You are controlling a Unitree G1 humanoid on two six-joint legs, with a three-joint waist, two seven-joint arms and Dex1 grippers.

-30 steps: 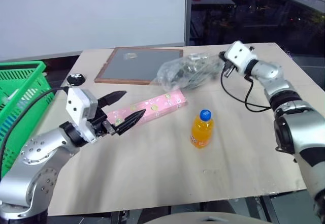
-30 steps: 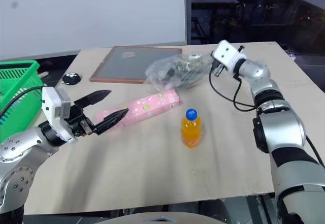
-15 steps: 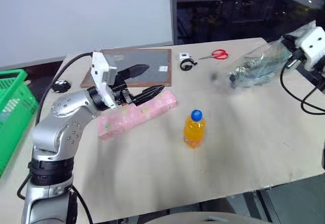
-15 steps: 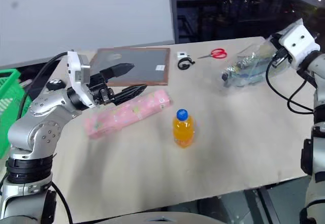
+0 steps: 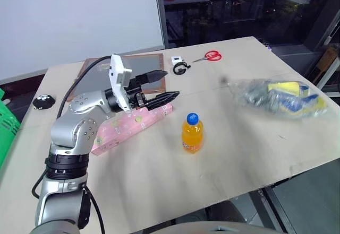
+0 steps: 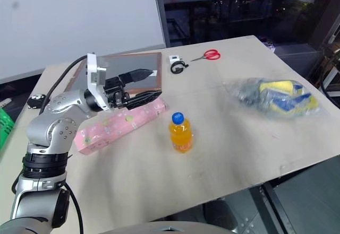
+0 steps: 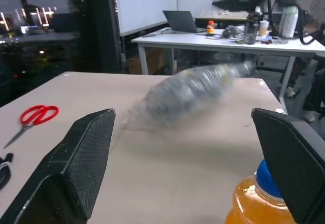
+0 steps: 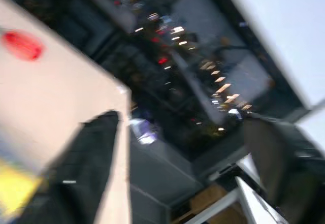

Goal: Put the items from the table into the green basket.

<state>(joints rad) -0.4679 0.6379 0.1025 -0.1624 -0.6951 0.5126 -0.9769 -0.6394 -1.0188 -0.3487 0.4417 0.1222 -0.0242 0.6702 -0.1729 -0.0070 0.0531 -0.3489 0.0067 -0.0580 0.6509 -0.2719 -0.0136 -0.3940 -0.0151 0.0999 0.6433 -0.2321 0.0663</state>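
The left gripper should close on the narrow middle of the orange bottle [image 5: 192, 137] [image 7: 259, 212], just above the bottle's label.
My left gripper [image 5: 170, 84] stands open just above the right end of the long pink carton [image 5: 125, 131], its fingers pointing level toward the orange bottle [image 5: 191, 133] with the blue cap. In the left wrist view the left gripper [image 7: 185, 168] frames the bottle [image 7: 254, 203] and the plastic bag [image 7: 193, 92]. That clear bag [image 5: 281, 97] of yellow-blue goods lies on the beige table [image 5: 223, 175] near its right edge. My right gripper [image 8: 185, 163] is open with nothing between its fingers. A sliver of the green basket [image 6: 2, 133] shows at the far left.
A brown-framed grey board [image 5: 133, 67] lies behind the carton. Red scissors [image 5: 212, 56] and a small black-and-white item [image 5: 179, 64] sit at the table's far side. A black round object [image 5: 42, 101] rests at the far left.
The view has swung to the right. My right gripper has opened and let go of the bag, which now lies on the table. The left gripper has crept along the carton.
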